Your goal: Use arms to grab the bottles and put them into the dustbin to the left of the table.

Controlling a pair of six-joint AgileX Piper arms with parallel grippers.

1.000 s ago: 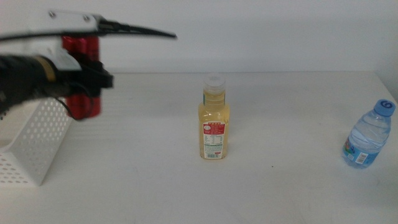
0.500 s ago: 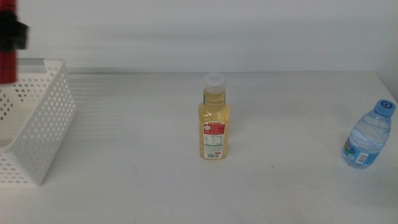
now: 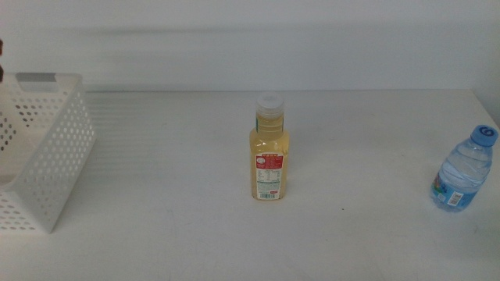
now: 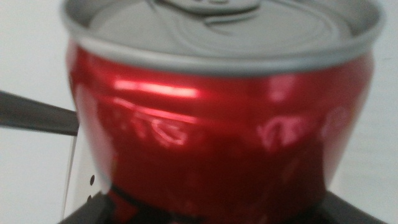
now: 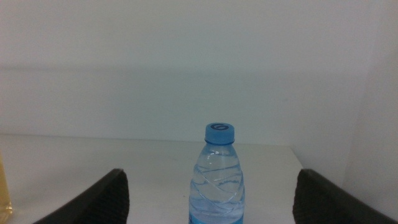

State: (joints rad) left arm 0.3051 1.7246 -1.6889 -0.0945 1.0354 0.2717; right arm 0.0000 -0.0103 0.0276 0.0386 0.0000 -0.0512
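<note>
My left gripper will release the red soda can on the white dustbin's bottom point(image 3: 12, 164), nearer the dustbin's side that is farther from the juice bottle. The can is now above the dustbin.
The red soda can point(image 4: 217, 124) fills the left wrist view, and my left gripper point(image 4: 217, 210) is shut on its lower part. A strip of the white perforated basket point(image 4: 79, 180) shows behind the can. In the middle view the basket point(image 3: 55, 140) stands at the table's left edge, while the left arm is out of that picture except for a dark sliver at the left border. The yellow juice bottle point(image 3: 269, 150) stands upright mid-table. The water bottle point(image 3: 465, 168) stands at the far right. My right gripper point(image 5: 210, 175) is open, with the water bottle point(image 5: 217, 180) ahead, centred between the jaws and apart from them.
The white table point(image 3: 172, 226) runs up to a pale back wall. A yellow edge of the juice bottle point(image 5: 3, 186) shows at the border of the right wrist view. A dark bar point(image 4: 31, 115) crosses behind the can.
The left arm has carried the red can leftward over the basket and out of the middle view. Both standing bottles have not moved.
</note>
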